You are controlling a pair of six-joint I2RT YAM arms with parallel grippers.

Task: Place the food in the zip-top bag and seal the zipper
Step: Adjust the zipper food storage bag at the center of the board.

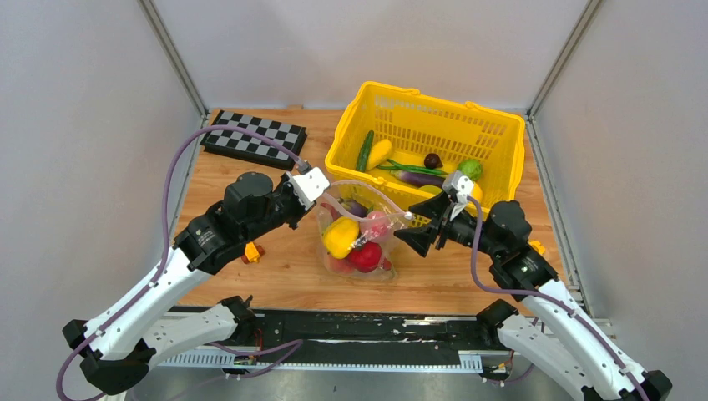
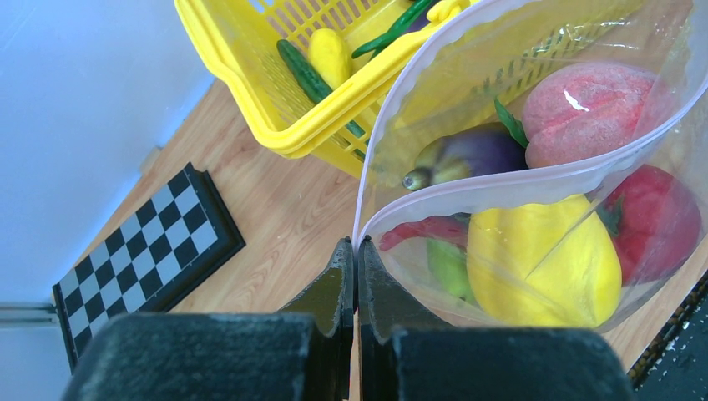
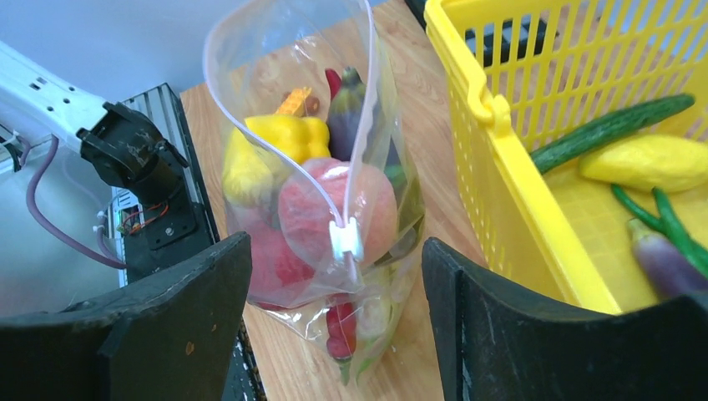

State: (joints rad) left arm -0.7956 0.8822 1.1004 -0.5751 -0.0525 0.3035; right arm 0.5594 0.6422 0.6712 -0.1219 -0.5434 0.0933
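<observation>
The white slider is close to the zipper strip's loose end, so my right gripper should pinch that short end [image 3: 352, 272] first and leave the slider free for my left gripper.
The clear zip-top bag [image 1: 359, 238] stands on the table between my arms, its mouth open. Inside are a yellow pepper [image 1: 341, 236], a red round piece [image 1: 366, 256], a pink piece [image 1: 377, 224] and a purple eggplant [image 2: 472, 154]. My left gripper [image 2: 357, 244] is shut on the bag's pink zipper strip at its left end [image 1: 321, 200]. My right gripper [image 3: 338, 276] is open, its fingers on either side of the bag's right end, just short of the white slider [image 3: 345, 240]. The slider also shows in the top view [image 1: 407, 215].
A yellow basket [image 1: 493, 125] stands behind the bag at the back right, holding cucumber, yellow squash, green beans and eggplant. A folded checkerboard [image 1: 253, 139] lies at the back left. An orange toy block [image 1: 252, 251] sits under my left arm.
</observation>
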